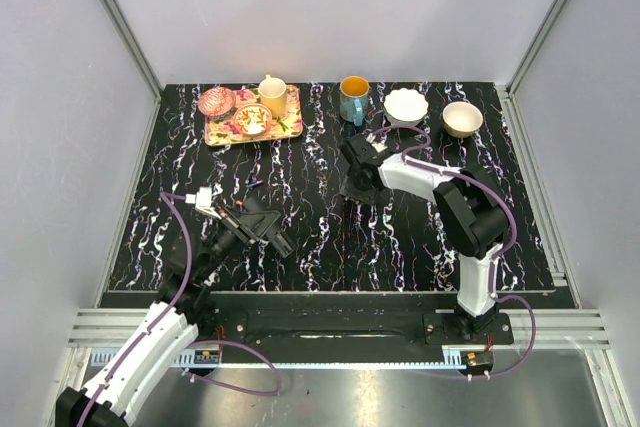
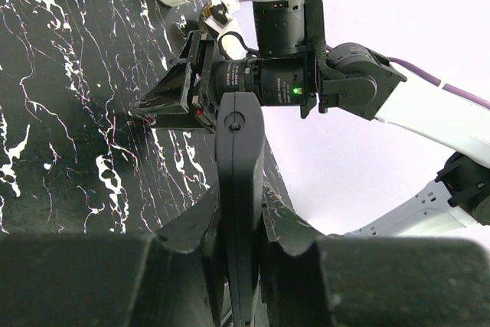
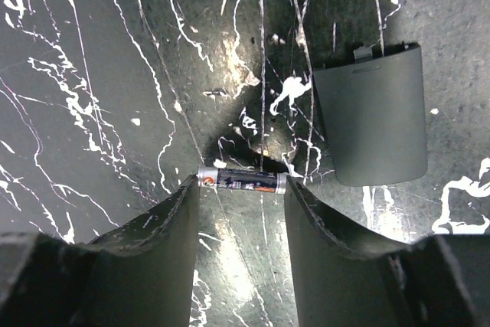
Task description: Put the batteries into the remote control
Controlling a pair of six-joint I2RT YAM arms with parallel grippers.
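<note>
The battery is pinched by its two silver ends in my right gripper, so I will open, turn the gripper and take the battery across its labelled sides (image 3: pixel 243 181) before I load it.
My left gripper (image 2: pixel 239 223) is shut on the black remote control (image 2: pixel 237 135), held edge-on between its fingers. In the top view it hangs over the table's front left (image 1: pixel 262 227). My right gripper (image 3: pixel 241 191) is low over the table's middle (image 1: pixel 352 192). A small battery (image 3: pixel 241 180) with a dark label and silver ends lies crosswise between its fingertips, one end against each. The remote's dark grey battery cover (image 3: pixel 375 112) lies flat on the black marbled table, just right of that gripper.
At the back left stands a floral tray (image 1: pixel 290 129) holding a pink bowl (image 1: pixel 216 101), a yellow cup (image 1: pixel 272 95) and a small dish (image 1: pixel 252 122). A teal mug (image 1: pixel 353 97) and two bowls (image 1: pixel 406 105) (image 1: pixel 462 118) line the back edge.
</note>
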